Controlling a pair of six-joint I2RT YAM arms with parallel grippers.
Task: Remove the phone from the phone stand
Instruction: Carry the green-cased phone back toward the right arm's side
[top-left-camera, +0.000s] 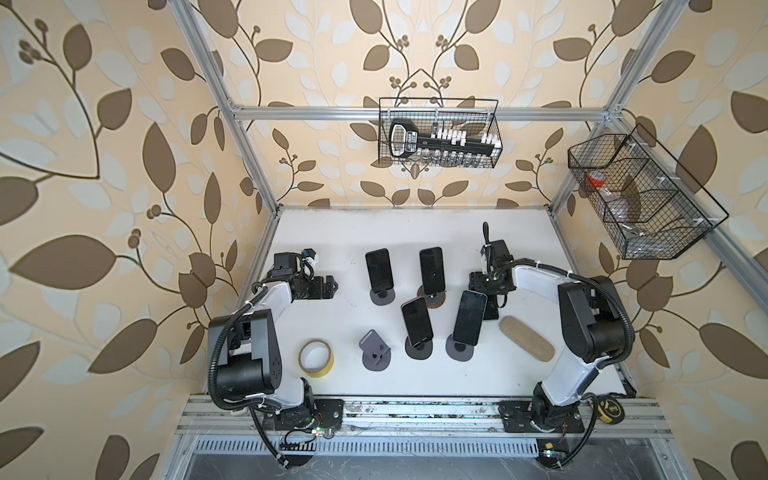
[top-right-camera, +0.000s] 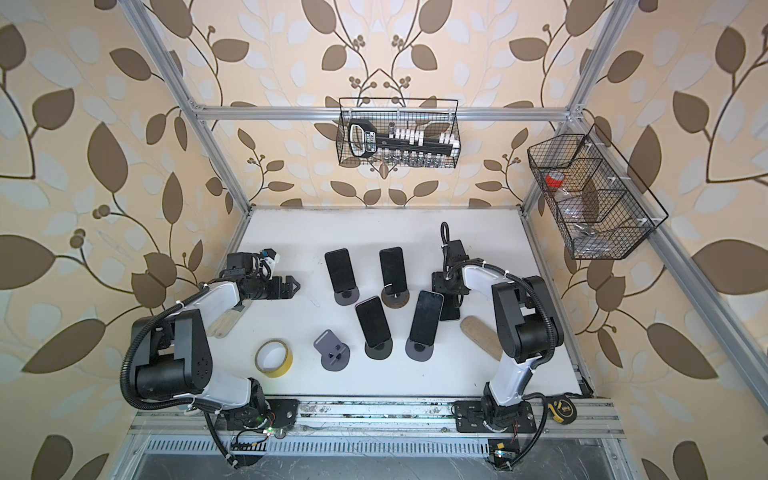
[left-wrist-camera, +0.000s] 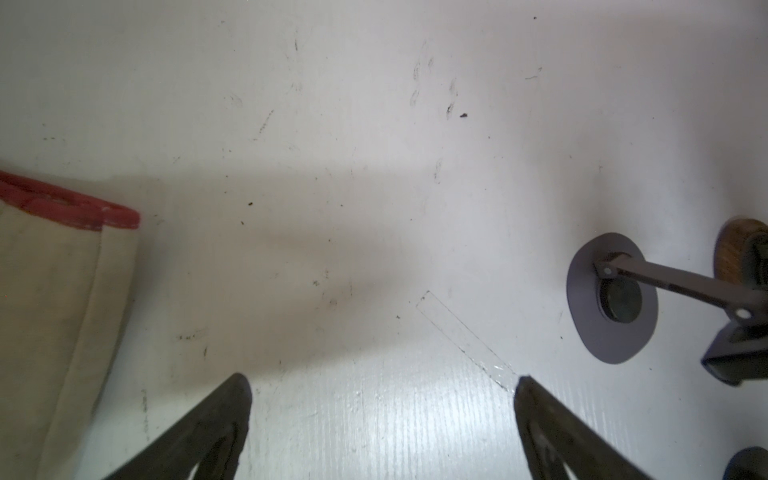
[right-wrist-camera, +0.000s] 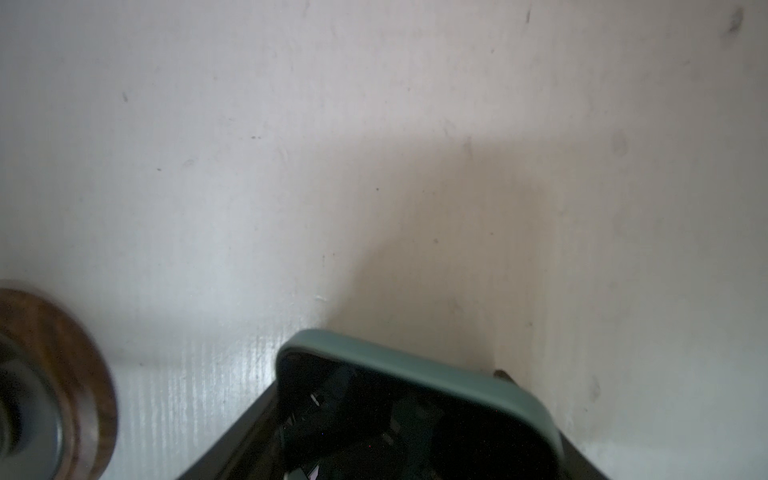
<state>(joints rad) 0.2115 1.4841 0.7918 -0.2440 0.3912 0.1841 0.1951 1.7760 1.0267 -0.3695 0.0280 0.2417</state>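
Observation:
The robot's left gripper will next move to the empty purple-grey phone stand and close on the upper part of its backrest (top-left-camera: 368, 339).
My right gripper (top-left-camera: 492, 301) is low over the table at the right and shut on a phone (right-wrist-camera: 415, 415) in a green case. The phone fills the gap between the fingers in the right wrist view, and in both top views its dark end (top-right-camera: 451, 311) shows under the gripper. An empty purple-grey phone stand (top-left-camera: 375, 351) sits front centre. Other phones rest on stands: two at the back (top-left-camera: 379, 270) (top-left-camera: 431, 270) and two nearer (top-left-camera: 417, 326) (top-left-camera: 469, 316). My left gripper (top-left-camera: 330, 286) is open at the left, with only bare table between its fingers (left-wrist-camera: 237, 399).
A yellow tape roll (top-left-camera: 316, 358) lies front left, and an oval cork pad (top-left-camera: 527, 338) is beside the right arm. A beige, red-edged object (left-wrist-camera: 54, 270) lies near the left arm. A wooden stand base (right-wrist-camera: 54, 374) is close to the held phone. Wire baskets (top-left-camera: 438, 133) hang on the walls.

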